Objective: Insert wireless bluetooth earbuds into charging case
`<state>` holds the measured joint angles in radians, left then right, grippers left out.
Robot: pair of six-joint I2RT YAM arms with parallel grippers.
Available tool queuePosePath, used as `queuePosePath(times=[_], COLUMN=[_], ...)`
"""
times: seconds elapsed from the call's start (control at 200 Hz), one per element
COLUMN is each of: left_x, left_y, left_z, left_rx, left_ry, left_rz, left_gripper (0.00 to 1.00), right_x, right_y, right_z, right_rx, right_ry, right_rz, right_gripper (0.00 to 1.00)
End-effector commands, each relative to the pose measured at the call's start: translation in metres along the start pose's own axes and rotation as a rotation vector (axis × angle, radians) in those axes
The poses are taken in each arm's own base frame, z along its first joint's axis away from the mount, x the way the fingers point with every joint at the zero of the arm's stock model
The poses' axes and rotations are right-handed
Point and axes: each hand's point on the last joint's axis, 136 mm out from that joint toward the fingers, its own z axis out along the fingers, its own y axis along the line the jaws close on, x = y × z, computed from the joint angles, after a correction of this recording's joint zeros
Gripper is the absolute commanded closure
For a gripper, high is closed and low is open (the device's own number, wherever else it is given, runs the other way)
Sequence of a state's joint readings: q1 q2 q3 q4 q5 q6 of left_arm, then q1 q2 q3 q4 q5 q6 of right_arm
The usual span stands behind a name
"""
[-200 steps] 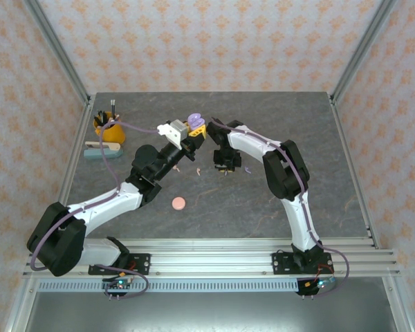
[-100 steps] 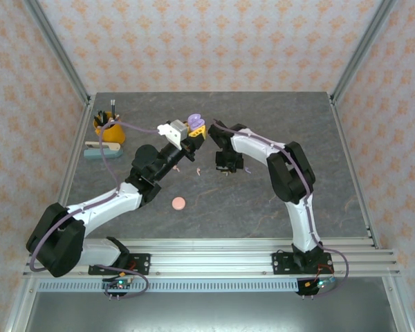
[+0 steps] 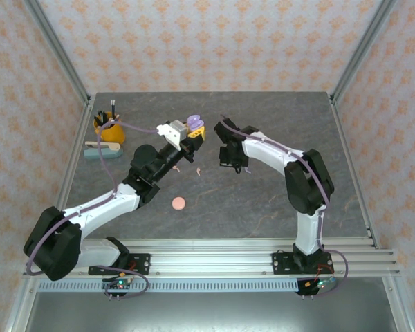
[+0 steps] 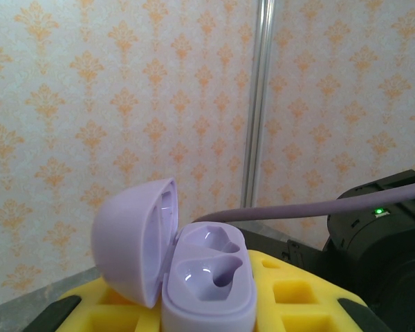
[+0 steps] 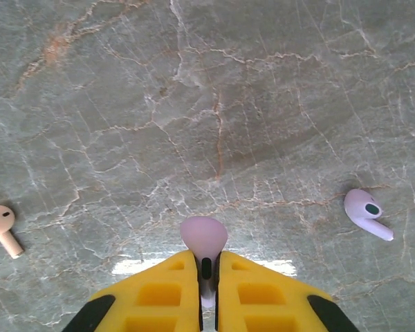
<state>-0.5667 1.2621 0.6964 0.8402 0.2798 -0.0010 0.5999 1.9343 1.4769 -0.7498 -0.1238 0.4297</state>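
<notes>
The lilac earbud's stem is pinched in my right gripper and must go into the case, so I need to put the earbud down and take it by its rounded head [image 5: 203,235].
My left gripper [image 3: 196,131] is shut on an open lilac charging case [image 4: 207,280] and holds it up off the table. The case's lid [image 4: 135,238] is tipped to the left and both wells are empty. To its right, my right gripper [image 5: 206,268] is shut on a lilac earbud [image 5: 204,237], whose rounded head sticks out past the yellow fingertips [image 5: 169,283], above the stone tabletop. A second lilac earbud [image 5: 366,213] lies on the table to the right. A pale pink earbud [image 5: 1,225] lies to the left, and shows between the two grippers in the top view [image 3: 198,170].
A round pink case [image 3: 178,203] lies shut on the table in front of the left arm. A yellow cup with pens [image 3: 109,129] and a pale blue stapler [image 3: 100,149] stand at the far left. A metal frame [image 3: 351,152] edges the table.
The right arm's elbow has swung to the right and its gripper has shifted slightly right and back with the lilac earbud. The left arm and the case have held still.
</notes>
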Motion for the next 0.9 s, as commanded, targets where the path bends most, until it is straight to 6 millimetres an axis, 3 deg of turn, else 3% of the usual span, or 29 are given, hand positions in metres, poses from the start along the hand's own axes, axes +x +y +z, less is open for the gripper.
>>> queuePosePath(times=[0.0, 0.4, 0.575, 0.781, 0.896], left_x=[-0.017, -0.017, -0.018, -0.018, -0.018], left_y=[0.004, 0.005, 0.004, 0.004, 0.004], left_z=[-0.005, -0.006, -0.006, -0.006, -0.005], left_rx=[-0.012, -0.019, -0.013, -0.015, -0.015], left_ry=[-0.039, -0.039, -0.039, -0.039, -0.039], left_rz=[0.002, 0.002, 0.004, 0.004, 0.007], left_gripper=[1.0, 1.0, 1.0, 1.0, 1.0], right_x=[0.004, 0.051, 0.061, 0.052, 0.041], right_y=[0.0, -0.017, -0.025, -0.021, -0.015], right_z=[0.006, 0.032, 0.037, 0.024, 0.012], right_rx=[0.004, -0.001, 0.019, 0.027, 0.027], right_ry=[0.007, 0.138, 0.163, 0.145, 0.127], right_rz=[-0.029, -0.091, -0.08, 0.011, 0.078], right_gripper=[0.89, 0.89, 0.88, 0.6, 0.53])
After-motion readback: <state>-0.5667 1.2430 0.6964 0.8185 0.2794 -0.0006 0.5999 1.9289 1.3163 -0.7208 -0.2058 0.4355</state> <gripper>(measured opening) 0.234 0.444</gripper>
